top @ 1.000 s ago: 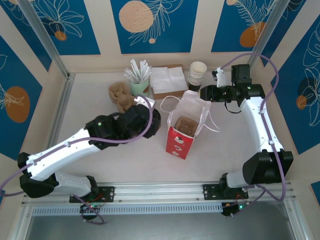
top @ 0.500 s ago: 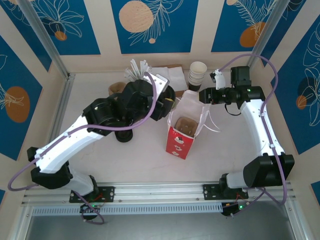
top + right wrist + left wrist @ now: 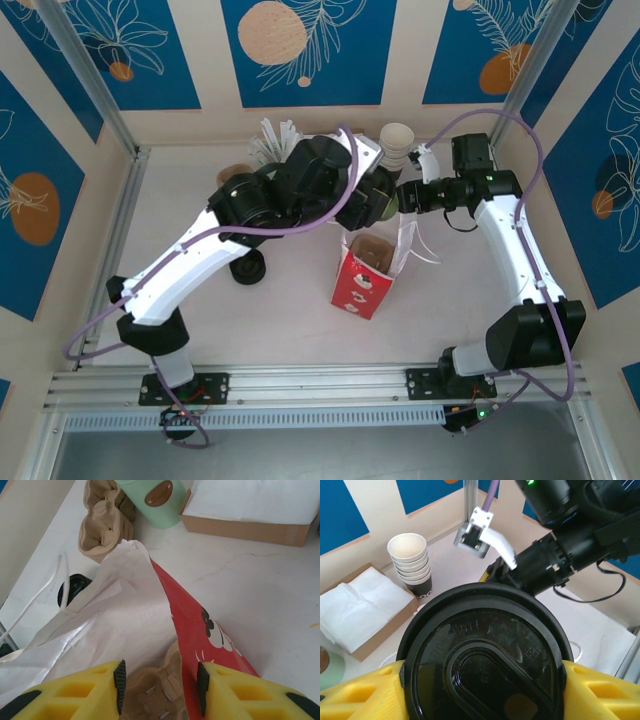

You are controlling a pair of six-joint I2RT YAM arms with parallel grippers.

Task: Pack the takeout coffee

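The bag's red side stands loose in my open right gripper. I need to pinch the red side's rim [image 3: 181,672] and hold the bag open before I lower the coffee.
The takeout coffee [image 3: 482,655] shows its round black lid from above in the left wrist view, with a yellow finger [image 3: 365,695] pressed to each side. My left gripper [image 3: 482,680] is shut on it. In the top view the left gripper [image 3: 368,196] holds the coffee [image 3: 380,206] in the air over the back rim of the red-and-white paper bag [image 3: 362,285]. My right gripper [image 3: 403,196] is at the bag's back right rim. In the right wrist view the right gripper [image 3: 160,687] is open over the bag's mouth, the red wall [image 3: 192,625] running down to its right pad.
A cardboard cup carrier [image 3: 160,700] lies in the bag's bottom. Behind the bag stand stacked paper cups [image 3: 395,142], a box of napkins [image 3: 250,505] and the pale green cup [image 3: 150,497] with sticks. Spare carriers [image 3: 102,525] and flat black lids [image 3: 247,268] lie to the left.
My left arm has swung up and to the right from the middle-left of the table, carrying the coffee over the bag. The right gripper has edged left towards the bag's rim.
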